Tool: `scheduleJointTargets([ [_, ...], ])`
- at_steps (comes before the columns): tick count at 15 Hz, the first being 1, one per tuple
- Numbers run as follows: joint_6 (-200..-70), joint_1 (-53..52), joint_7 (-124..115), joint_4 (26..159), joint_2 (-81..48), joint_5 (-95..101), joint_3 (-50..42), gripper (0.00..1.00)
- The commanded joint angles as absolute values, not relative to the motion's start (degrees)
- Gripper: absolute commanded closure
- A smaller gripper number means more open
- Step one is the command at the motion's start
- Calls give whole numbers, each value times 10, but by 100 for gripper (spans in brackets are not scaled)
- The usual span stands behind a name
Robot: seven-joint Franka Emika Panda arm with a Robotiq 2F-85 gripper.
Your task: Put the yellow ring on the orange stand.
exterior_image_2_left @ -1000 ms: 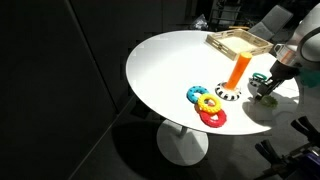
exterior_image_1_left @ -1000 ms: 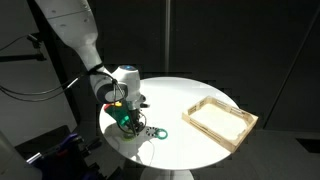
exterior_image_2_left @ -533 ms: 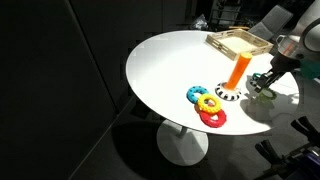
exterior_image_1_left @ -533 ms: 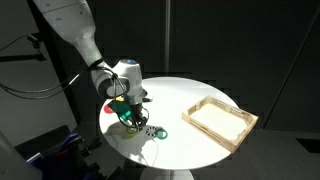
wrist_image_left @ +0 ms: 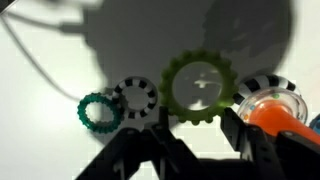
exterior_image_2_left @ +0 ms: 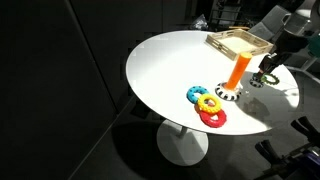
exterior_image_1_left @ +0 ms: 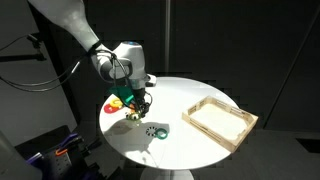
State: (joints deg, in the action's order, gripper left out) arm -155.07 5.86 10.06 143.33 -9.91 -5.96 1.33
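Observation:
Once the robot's gripper lets go, the lime-green ring will sit around the peg of the orange stand, on its round black-and-white base point(exterior_image_1_left: 133, 110) point(wrist_image_left: 270, 97).
The yellow ring point(wrist_image_left: 169, 88) is pale yellow-green with a toothed edge. My gripper point(wrist_image_left: 200, 115) is shut on it and holds it above the white table. In both exterior views the gripper point(exterior_image_1_left: 134, 112) point(exterior_image_2_left: 266, 77) hangs with the ring point(exterior_image_2_left: 262, 82) just beside the orange stand point(exterior_image_2_left: 238, 70). The stand is an upright orange peg on a round black-and-white base. In the wrist view the stand point(wrist_image_left: 272, 112) shows at the right, close to the right finger. The ring is not over the peg.
A black-and-white ring point(exterior_image_1_left: 155, 130) point(wrist_image_left: 120, 95) and a teal ring point(wrist_image_left: 85, 110) lie on the table below the gripper. Blue point(exterior_image_2_left: 196, 94), bright yellow point(exterior_image_2_left: 209, 103) and red point(exterior_image_2_left: 212, 117) rings lie together near the stand's base. A flat wooden tray point(exterior_image_1_left: 205, 130) point(exterior_image_2_left: 225, 43) sits at the table's edge.
My gripper has risen from the table with the yellow-green ring in it and moved closer to the orange stand. The black-and-white ring stayed on the table.

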Motion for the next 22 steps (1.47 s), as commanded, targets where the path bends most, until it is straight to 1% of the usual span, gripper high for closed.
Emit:
scheduleJointTargets([
  [1,-1493,50,88,1408,-56,-69,10,69],
  [6,-1453,37,87,1370,-33,-104,12,69],
  [12,-1436,13,77,1326,-30,-153,17,69],
  [22,-1412,-5,76,1300,-36,-199,28,69],
])
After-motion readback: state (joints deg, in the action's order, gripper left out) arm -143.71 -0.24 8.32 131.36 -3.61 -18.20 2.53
